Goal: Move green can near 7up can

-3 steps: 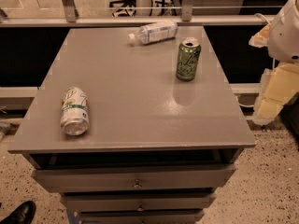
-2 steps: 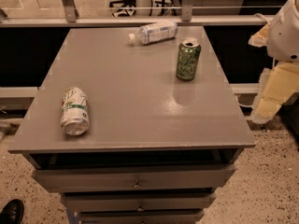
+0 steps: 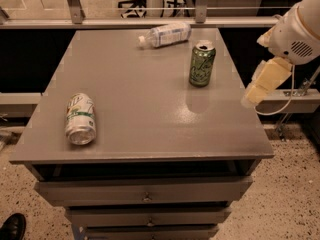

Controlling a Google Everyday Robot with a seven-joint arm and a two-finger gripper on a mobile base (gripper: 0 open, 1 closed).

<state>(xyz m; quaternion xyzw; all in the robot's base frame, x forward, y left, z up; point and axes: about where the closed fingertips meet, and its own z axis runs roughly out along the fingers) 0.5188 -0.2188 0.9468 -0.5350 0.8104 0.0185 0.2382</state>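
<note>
My gripper should move next to the green can's upper part point(image 3: 203, 54), close to its silver top, and close there.
The green can point(image 3: 202, 64) stands upright on the grey table point(image 3: 150, 109), at the back right; it is dark green with pale lettering and a silver top. The 7up can point(image 3: 80, 119) lies on its side near the front left, white with light green bands, its silver end facing the front edge. My gripper point(image 3: 262, 84) hangs from the white arm point(image 3: 300, 29) just off the table's right edge, to the right of the green can and apart from it. It holds nothing that I can see.
A clear plastic bottle point(image 3: 165, 35) lies on its side at the back of the table, left of the green can. The table has drawers point(image 3: 145, 194) below its front edge. A railing point(image 3: 150, 14) runs behind it. A black shoe point(image 3: 12, 226) shows at the bottom left.
My arm and gripper have moved a little left and up, closer to the table's right edge. The cans and the bottle have not moved.
</note>
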